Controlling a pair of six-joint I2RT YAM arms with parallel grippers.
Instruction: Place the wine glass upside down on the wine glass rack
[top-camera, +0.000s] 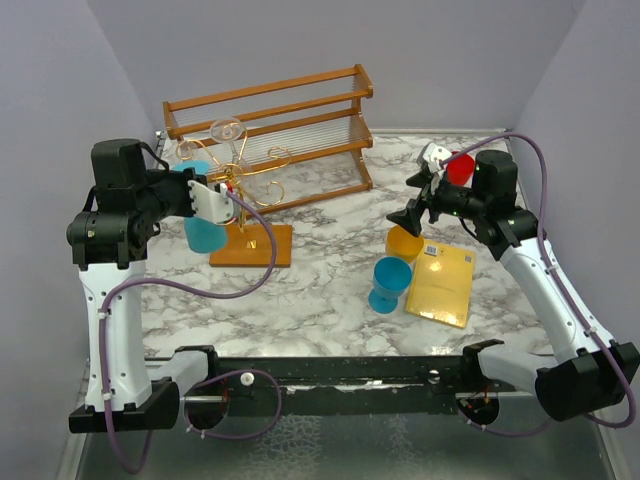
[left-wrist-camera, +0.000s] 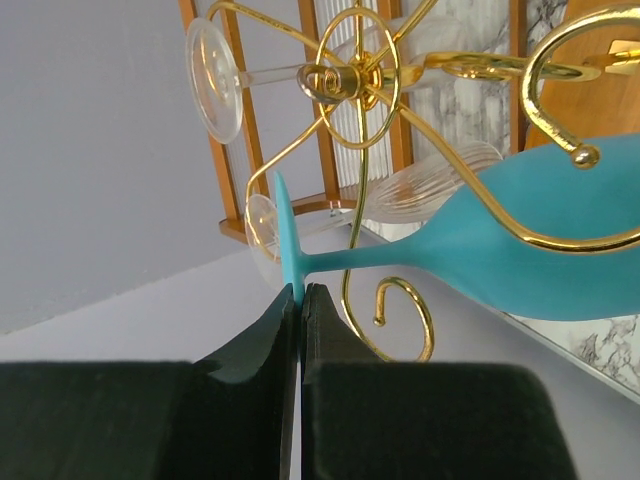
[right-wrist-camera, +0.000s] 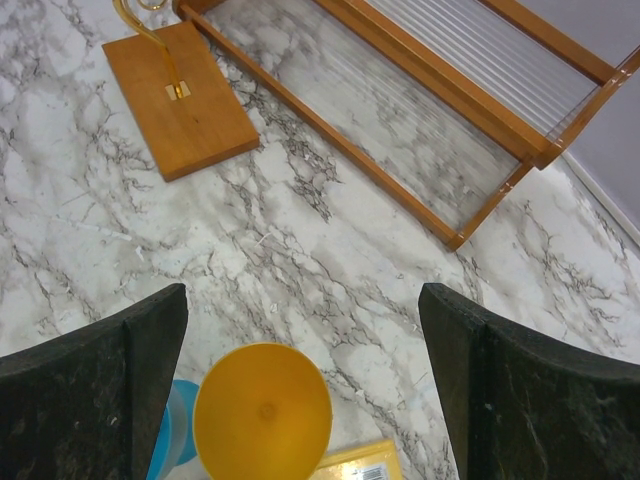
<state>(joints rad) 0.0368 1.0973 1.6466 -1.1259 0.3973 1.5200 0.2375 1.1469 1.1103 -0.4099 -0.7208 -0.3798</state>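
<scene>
I need to next move my right gripper to the yellow cup's rim (top-camera: 419, 235) (right-wrist-camera: 330, 405) and close it there, on the side that faces away from the blue cup.
The wine glass (top-camera: 205, 237) is teal and hangs with its bowl down and its foot up, beside the wine glass rack (top-camera: 250, 245), a gold wire stand on an orange-brown base. My left gripper (top-camera: 215, 200) is shut on the thin edge of the foot. In the left wrist view the left gripper (left-wrist-camera: 302, 290) pinches the teal foot. The wine glass (left-wrist-camera: 540, 250) reaches right, and a curled gold arm of the rack (left-wrist-camera: 350, 78) crosses in front of its bowl. My right gripper (top-camera: 415, 205) stands open and empty over the table.
Clear glasses (left-wrist-camera: 213, 78) hang on the rack. A two-tier wooden shelf (top-camera: 270, 130) stands behind it. A yellow cup (right-wrist-camera: 262, 410) sits below my right gripper (right-wrist-camera: 303, 300), with a blue cup (top-camera: 390, 283) and a yellow book (top-camera: 440, 285) nearby. The rack base (right-wrist-camera: 180, 100) lies far left.
</scene>
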